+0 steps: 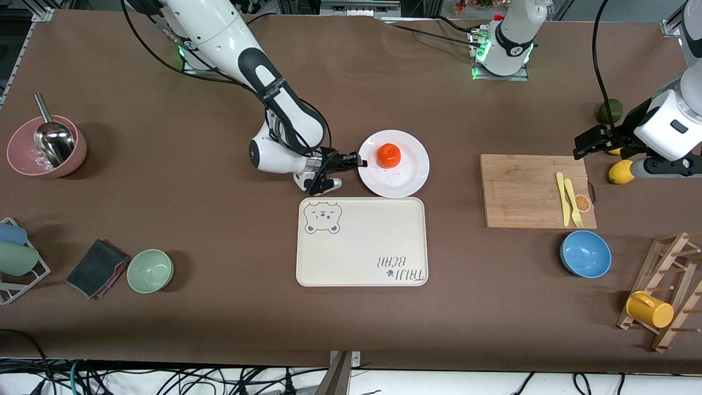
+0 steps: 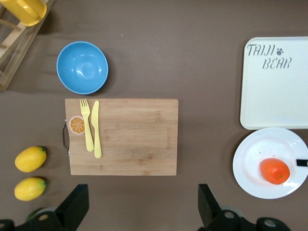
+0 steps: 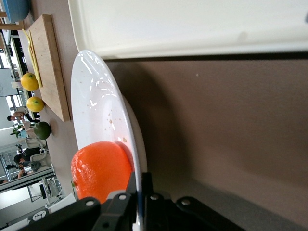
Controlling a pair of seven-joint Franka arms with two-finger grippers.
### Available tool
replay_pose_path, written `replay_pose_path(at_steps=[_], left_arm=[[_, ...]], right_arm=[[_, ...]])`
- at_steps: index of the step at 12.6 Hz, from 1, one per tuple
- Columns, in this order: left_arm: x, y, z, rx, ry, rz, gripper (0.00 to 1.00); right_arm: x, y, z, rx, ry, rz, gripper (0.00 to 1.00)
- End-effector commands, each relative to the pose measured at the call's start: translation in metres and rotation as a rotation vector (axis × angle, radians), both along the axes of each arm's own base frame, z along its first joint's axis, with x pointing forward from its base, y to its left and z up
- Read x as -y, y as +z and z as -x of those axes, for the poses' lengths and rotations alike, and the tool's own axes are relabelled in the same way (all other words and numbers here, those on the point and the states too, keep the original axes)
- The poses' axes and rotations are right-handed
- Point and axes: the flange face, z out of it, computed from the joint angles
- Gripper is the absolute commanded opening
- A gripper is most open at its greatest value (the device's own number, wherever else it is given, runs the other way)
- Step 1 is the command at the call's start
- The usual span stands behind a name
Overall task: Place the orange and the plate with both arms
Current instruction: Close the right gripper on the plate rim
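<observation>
I will let go of the white plate with my right gripper on the middle of the beige bear tray [image 1: 368, 240], next to the bear's face.
The white plate [image 1: 403, 173] lies on the table just farther from the front camera than the beige bear tray [image 1: 362, 241]. The orange [image 1: 389, 156] sits in the plate. My right gripper [image 1: 359, 161] is shut on the plate's rim at the side toward the right arm's end; in the right wrist view the rim [image 3: 132, 159] runs between the fingers, with the orange [image 3: 98, 169] beside them. My left gripper [image 1: 589, 141] is open and empty, up over the table by the cutting board's corner. The left wrist view shows the plate [image 2: 260, 159] and orange [image 2: 275, 171].
A wooden cutting board [image 1: 535, 189] with a yellow knife and fork [image 1: 570, 200] lies toward the left arm's end. Two lemons [image 1: 620, 171], a lime [image 1: 610, 111], a blue bowl [image 1: 585, 253], a cup rack [image 1: 666, 291], a green bowl [image 1: 150, 270], a cloth [image 1: 97, 267] and a pink bowl [image 1: 46, 147] stand around.
</observation>
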Motion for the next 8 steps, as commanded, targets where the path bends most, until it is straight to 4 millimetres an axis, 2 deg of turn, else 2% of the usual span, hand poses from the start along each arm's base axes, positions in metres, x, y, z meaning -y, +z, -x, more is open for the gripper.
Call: replay_pose_path(at_steps=[1, 4, 6, 8], left_arm=[[-0.004, 0.005, 0.006, 0.004, -0.047, 0.029, 1.00], [-0.008, 0.005, 0.008, -0.012, -0.041, 0.028, 1.00], [-0.008, 0.007, 0.008, -0.029, -0.041, 0.028, 1.00], [-0.007, 0.005, 0.006, -0.033, -0.044, 0.028, 1.00]], right_arm=[[0.009, -0.002, -0.010, 0.036, -0.003, -0.002, 0.00], [0.024, 0.030, -0.033, 0.037, -0.017, -0.057, 0.00], [0.062, 0.036, -0.060, -0.020, -0.024, -0.139, 0.00], [0.103, 0.054, -0.099, -0.024, -0.017, -0.243, 0.00]])
